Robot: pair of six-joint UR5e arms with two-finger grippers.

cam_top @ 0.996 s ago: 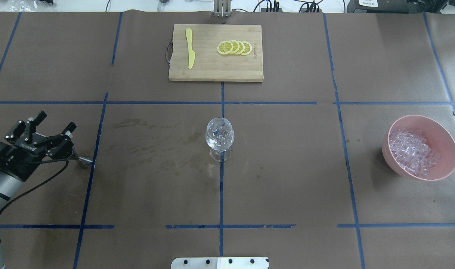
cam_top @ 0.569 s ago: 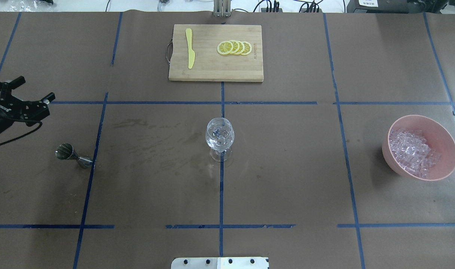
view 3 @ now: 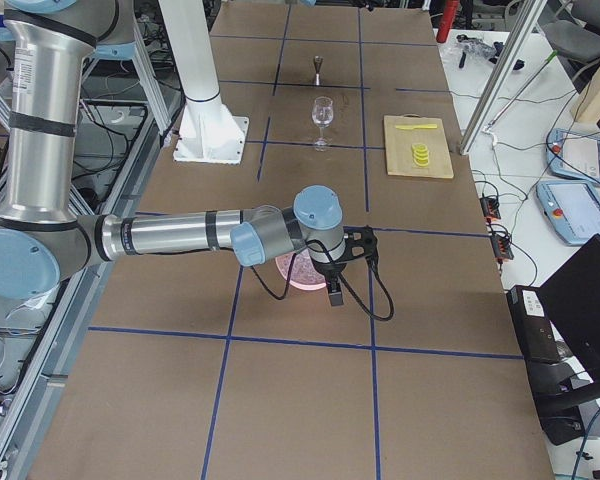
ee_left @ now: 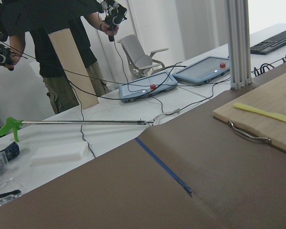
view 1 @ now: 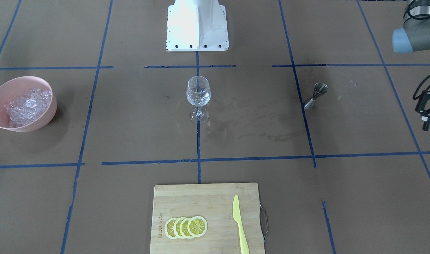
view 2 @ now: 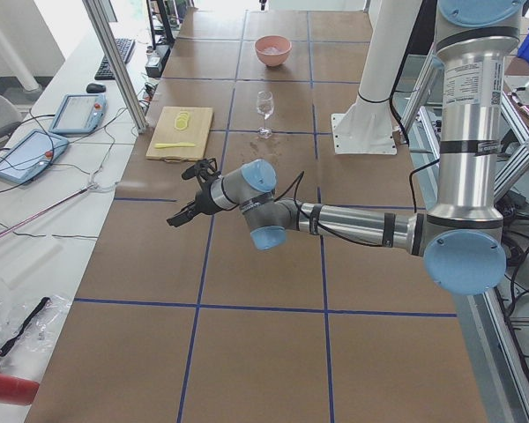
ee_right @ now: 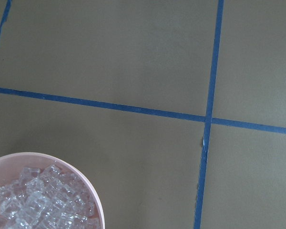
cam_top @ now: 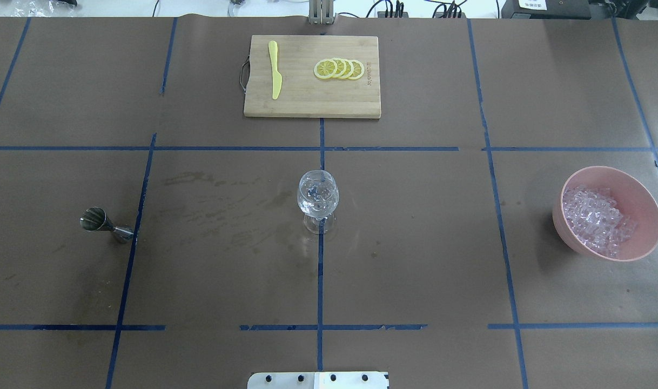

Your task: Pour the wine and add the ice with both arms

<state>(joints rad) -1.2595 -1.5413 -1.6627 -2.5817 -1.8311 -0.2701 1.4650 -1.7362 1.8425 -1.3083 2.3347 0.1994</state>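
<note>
Next, I reach into the ice pile with my right gripper and take an ice cube near the middle of the pink bowl [view 1: 35, 103].
A clear wine glass [cam_top: 318, 197] stands upright at the table's centre with a few ice cubes in its bowl; it also shows in the front view [view 1: 198, 93]. More ice [cam_top: 596, 219] fills a pink bowl [cam_top: 645, 216] at the right. My left gripper [view 1: 426, 113] is open and empty at the table's far left end, out of the overhead view. It hangs above bare paper in the left side view [view 2: 183, 192]. My right gripper [view 3: 337, 285] hovers beside the bowl and partly hides it; the gripper is open. The right wrist view shows the ice [ee_right: 38, 200].
A steel jigger [cam_top: 99, 222] rests on the table at the left. A wooden cutting board [cam_top: 313, 102] at the far side holds lemon slices [cam_top: 340, 69] and a yellow knife [cam_top: 275, 70]. The white robot base [view 1: 197, 24] sits at the near edge.
My left gripper, open over the jigger a second ago, has drawn back to the left and left the overhead view. The jigger stays on the table. Glass and bowl have not moved.
</note>
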